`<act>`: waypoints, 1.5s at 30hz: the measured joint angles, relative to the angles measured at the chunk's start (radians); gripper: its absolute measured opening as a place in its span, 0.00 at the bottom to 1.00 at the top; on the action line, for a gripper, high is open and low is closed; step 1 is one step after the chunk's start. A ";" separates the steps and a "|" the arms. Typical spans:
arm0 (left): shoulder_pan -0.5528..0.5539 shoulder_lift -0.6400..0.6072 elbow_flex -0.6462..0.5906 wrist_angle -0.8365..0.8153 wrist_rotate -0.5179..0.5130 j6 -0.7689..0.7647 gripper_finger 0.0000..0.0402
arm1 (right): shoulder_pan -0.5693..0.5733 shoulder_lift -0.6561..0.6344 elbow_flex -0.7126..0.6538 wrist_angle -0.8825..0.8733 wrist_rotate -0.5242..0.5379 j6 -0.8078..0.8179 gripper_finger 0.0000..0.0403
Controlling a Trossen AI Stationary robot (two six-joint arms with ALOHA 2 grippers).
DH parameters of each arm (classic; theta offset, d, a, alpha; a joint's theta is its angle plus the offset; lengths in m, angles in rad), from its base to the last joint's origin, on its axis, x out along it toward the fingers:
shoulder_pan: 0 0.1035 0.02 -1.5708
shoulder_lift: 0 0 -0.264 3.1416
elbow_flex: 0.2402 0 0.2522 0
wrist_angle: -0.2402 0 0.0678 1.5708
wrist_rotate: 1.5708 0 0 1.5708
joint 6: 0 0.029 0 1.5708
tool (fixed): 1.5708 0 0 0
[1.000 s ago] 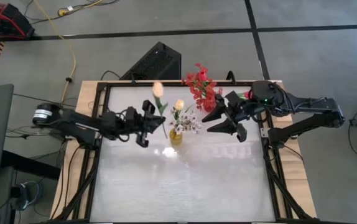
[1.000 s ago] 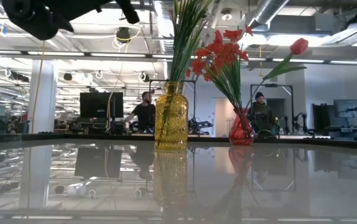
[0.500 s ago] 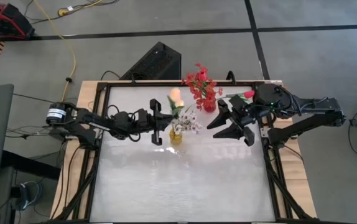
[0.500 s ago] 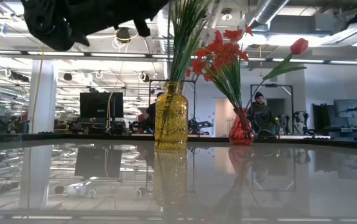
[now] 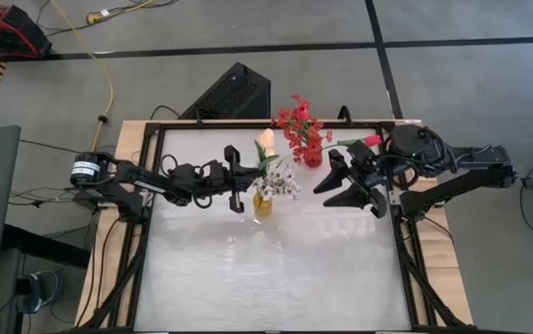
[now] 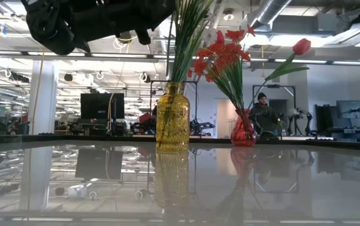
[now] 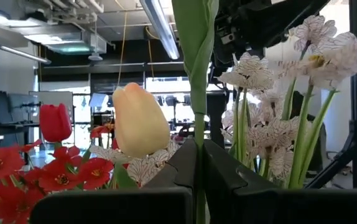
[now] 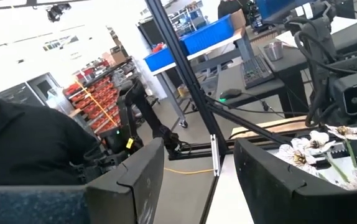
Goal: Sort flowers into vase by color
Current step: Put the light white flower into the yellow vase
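Note:
The robot's left gripper will release the pale peach tulip in the yellow vase (image 5: 260, 197), among the white blossom sprays.
My left gripper (image 5: 246, 178) is shut on the green stem of a pale peach tulip, whose bud (image 5: 266, 139) stands over the yellow vase (image 5: 263, 204). That vase holds white blossom sprays (image 5: 283, 182), also seen close in the left wrist view (image 7: 315, 50). The red vase (image 5: 313, 158) behind it holds red blooms (image 5: 299, 125) and a red tulip (image 5: 370, 141) that leans out to the right. My right gripper (image 5: 324, 193) hangs open to the right of the yellow vase, with nothing between its fingers (image 8: 135, 174). The held stem's lower end is hidden. My left gripper pinches the tulip's green stem (image 7: 197, 155) between its two fingers, below a long leaf (image 7: 194, 37). The fingers come from the table's left, slanting a little upward, and lie across the stem. The stem stands nearly upright in the hold; whether its foot is in the yellow vase, I cannot tell.
The two vases (image 6: 172, 119) (image 6: 243, 129) stand close together at the table's far middle. The glossy tabletop (image 5: 276, 269) stretches free toward the near edge. A black box (image 5: 234, 93) sits on the floor beyond the far edge. People are in the room behind (image 6: 261, 113).
My left gripper has carried the peach tulip toward the table's right edge and down, up to the yellow vase, rolling its wrist; the bud now stands over the vase. My right gripper has drawn slightly toward the table's right edge and stayed open.

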 joint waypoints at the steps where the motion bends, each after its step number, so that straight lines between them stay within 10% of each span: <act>1: 0.000 0.010 0.000 0.014 0.000 0.002 0.00 | 0.000 0.000 0.000 0.000 0.000 0.000 0.55; 45: 0.001 0.139 -0.118 -0.022 0.009 -0.150 0.02 | -0.006 0.001 0.000 0.004 0.003 0.009 0.55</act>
